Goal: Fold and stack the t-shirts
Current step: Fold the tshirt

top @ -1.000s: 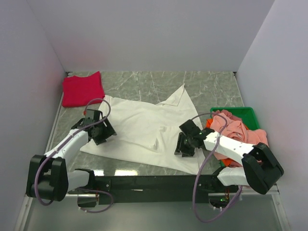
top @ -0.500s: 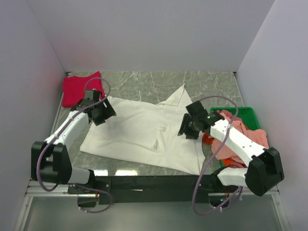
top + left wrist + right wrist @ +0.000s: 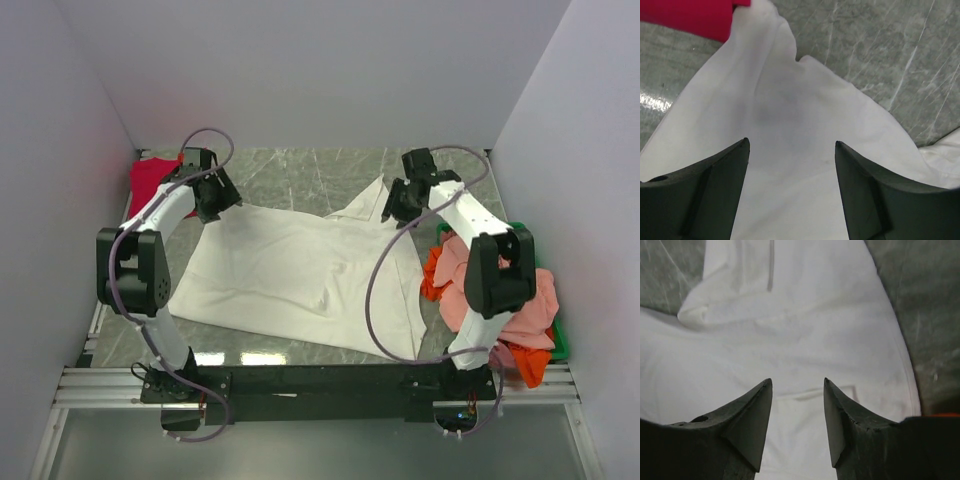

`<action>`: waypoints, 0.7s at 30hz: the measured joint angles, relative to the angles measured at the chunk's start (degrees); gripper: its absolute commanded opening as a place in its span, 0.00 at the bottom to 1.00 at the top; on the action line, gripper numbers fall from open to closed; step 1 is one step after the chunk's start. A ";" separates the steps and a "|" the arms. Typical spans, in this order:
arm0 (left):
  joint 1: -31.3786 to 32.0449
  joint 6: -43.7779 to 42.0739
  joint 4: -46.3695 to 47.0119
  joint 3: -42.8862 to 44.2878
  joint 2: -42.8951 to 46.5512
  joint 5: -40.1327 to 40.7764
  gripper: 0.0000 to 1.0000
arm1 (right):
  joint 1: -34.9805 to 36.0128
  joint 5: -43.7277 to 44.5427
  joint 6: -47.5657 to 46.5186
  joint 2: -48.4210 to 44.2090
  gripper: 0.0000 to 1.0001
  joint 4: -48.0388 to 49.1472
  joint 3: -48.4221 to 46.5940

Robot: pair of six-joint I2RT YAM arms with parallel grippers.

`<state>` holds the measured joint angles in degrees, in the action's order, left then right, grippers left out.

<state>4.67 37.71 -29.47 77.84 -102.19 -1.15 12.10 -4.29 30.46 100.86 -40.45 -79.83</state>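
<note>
The white t-shirt has a pointed far corner (image 3: 380, 179) that sticks out farthest toward the back wall. My right gripper needs to close on it there.
A large white t-shirt (image 3: 300, 270) lies spread and wrinkled on the marble table. A crimson t-shirt (image 3: 150, 182) lies folded at the far left. Salmon-pink (image 3: 490, 275) and orange (image 3: 433, 275) t-shirts are heaped at the right. My left gripper (image 3: 214, 200) is open and empty over the white shirt's far left corner (image 3: 790, 115), with the crimson shirt (image 3: 690, 17) just beyond. My right gripper (image 3: 394, 207) is open and empty over the white shirt's far right part (image 3: 805, 330).
A green bin (image 3: 557, 343) under the heap at the right is mostly covered by cloth. White walls close in the table on three sides. Bare marble (image 3: 300, 175) shows along the far edge between the grippers.
Both arms have swung from the near part of the white shirt out to its far corners, the left toward the crimson shirt, the right toward the far right. Both stayed open.
</note>
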 measured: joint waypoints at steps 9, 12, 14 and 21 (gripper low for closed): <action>-1.40 -1.11 -0.33 4.26 -5.40 -0.07 0.75 | -3.45 -0.98 -2.99 16.57 0.51 3.96 -16.65; -3.08 -1.07 -0.33 4.26 -7.04 -0.37 0.74 | -4.13 -1.20 -3.50 20.98 0.51 5.51 -21.38; -4.70 -1.05 -0.31 4.26 -7.96 -0.66 0.74 | -4.39 -1.36 -3.76 23.30 0.51 6.78 -23.61; -10.08 -0.85 -0.15 4.26 -9.49 -1.42 0.74 | -5.29 -3.74 -3.96 31.30 0.52 9.03 -31.76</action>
<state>-5.41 36.86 -29.63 82.11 -111.68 -2.57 6.81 -8.03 26.50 132.16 -31.42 -111.59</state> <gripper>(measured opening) 0.743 0.514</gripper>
